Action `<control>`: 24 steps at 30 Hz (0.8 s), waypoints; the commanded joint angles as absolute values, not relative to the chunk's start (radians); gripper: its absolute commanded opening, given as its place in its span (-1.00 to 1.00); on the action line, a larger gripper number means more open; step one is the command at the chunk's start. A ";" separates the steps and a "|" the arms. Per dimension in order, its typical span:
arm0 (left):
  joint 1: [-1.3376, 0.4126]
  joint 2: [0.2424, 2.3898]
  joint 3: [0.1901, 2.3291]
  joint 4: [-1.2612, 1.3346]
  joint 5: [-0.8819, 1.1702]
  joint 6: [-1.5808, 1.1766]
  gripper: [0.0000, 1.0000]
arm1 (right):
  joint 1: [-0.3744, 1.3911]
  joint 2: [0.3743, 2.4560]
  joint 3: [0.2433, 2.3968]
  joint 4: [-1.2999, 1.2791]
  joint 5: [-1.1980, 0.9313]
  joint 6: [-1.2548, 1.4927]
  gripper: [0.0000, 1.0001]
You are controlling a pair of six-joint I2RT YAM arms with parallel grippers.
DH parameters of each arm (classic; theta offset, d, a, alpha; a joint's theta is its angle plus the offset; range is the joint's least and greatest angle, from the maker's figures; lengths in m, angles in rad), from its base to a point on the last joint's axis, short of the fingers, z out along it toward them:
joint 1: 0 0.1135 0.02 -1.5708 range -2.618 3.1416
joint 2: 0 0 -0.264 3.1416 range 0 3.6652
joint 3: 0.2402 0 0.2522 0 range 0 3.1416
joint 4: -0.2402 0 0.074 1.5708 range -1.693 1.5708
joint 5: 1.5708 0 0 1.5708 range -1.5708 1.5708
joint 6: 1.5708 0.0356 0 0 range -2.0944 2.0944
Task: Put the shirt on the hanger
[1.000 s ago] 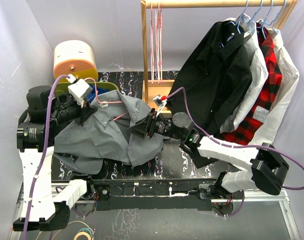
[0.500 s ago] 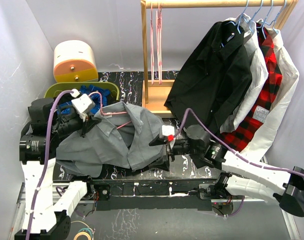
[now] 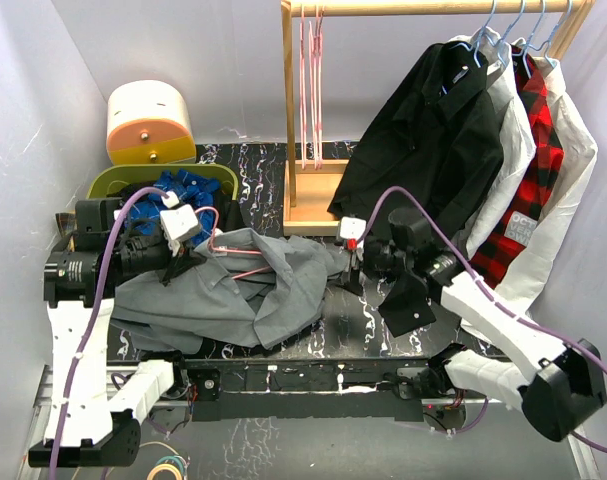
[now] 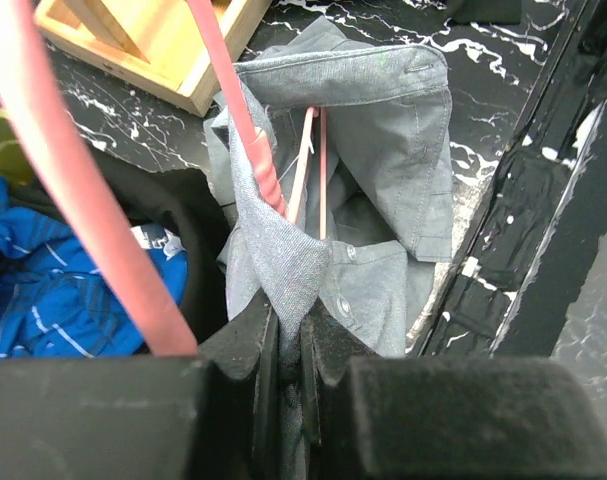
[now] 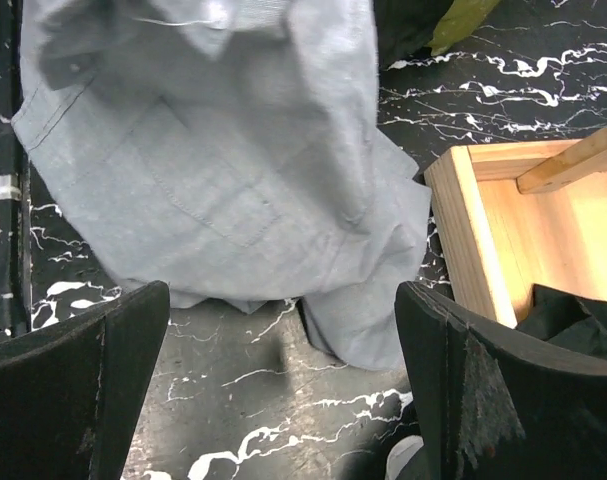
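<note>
I will pinch the shirt's open edge (image 3: 271, 243) with my right gripper, because the grey shirt hangs open and loose around the pink hanger's bars and only my left gripper holds one side.
The grey shirt (image 3: 245, 290) lies crumpled on the black marbled table, left of centre. The pink hanger (image 3: 231, 247) pokes out of its upper edge, with its thin bars partly inside the cloth (image 4: 305, 170). My left gripper (image 3: 190, 256) is shut on a fold of the shirt (image 4: 283, 270) near the buttons. My right gripper (image 3: 345, 268) is open and empty, just right of the shirt's edge (image 5: 223, 170), which it does not touch.
A wooden rack base (image 3: 311, 205) stands behind the shirt, also in the right wrist view (image 5: 528, 230). Pink hangers (image 3: 311, 80) hang from the rail. A black shirt (image 3: 433, 150), white and red plaid garments hang right. A green bin (image 3: 113, 180) with blue cloth (image 3: 178, 190) sits left.
My right gripper has let go of the shirt and pulled back to the right. The shirt has dropped lower and flatter on the table. My left gripper has sunk slightly, still holding the cloth.
</note>
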State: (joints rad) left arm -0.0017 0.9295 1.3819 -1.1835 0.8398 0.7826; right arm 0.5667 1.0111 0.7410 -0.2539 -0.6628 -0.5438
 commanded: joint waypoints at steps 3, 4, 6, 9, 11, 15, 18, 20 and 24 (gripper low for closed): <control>0.003 0.851 1.393 -1.239 0.890 0.964 -1.00 | 0.425 1.165 0.940 -0.183 -1.057 -0.578 0.97; 0.003 0.847 1.393 -1.229 0.886 0.966 -1.00 | 0.423 1.198 0.977 -0.189 -1.106 -0.567 0.96; 0.003 0.843 1.396 -1.218 0.876 0.971 -1.00 | 0.423 1.260 1.044 -0.193 -1.198 -0.548 0.94; 0.003 0.841 1.410 -1.223 0.864 0.995 -1.00 | 0.427 1.338 1.109 -0.142 -1.275 -0.500 0.93; 0.003 0.836 1.419 -1.223 0.859 1.008 -1.00 | 0.445 1.382 1.139 -0.108 -1.309 -0.474 0.92; 0.003 0.795 1.416 -1.199 0.873 1.044 -1.00 | 0.479 1.480 1.184 -0.096 -1.389 -0.450 0.87; 0.005 0.768 1.418 -1.189 0.877 1.058 -1.00 | 0.502 1.532 1.179 -0.071 -1.368 -0.456 0.86; 0.005 0.782 1.443 -1.222 0.880 1.071 -1.00 | 0.522 1.542 1.155 0.017 -1.330 -0.421 0.88; 0.008 0.783 1.469 -1.276 0.911 1.127 -1.00 | 0.551 1.570 1.105 0.289 -1.250 -0.273 0.89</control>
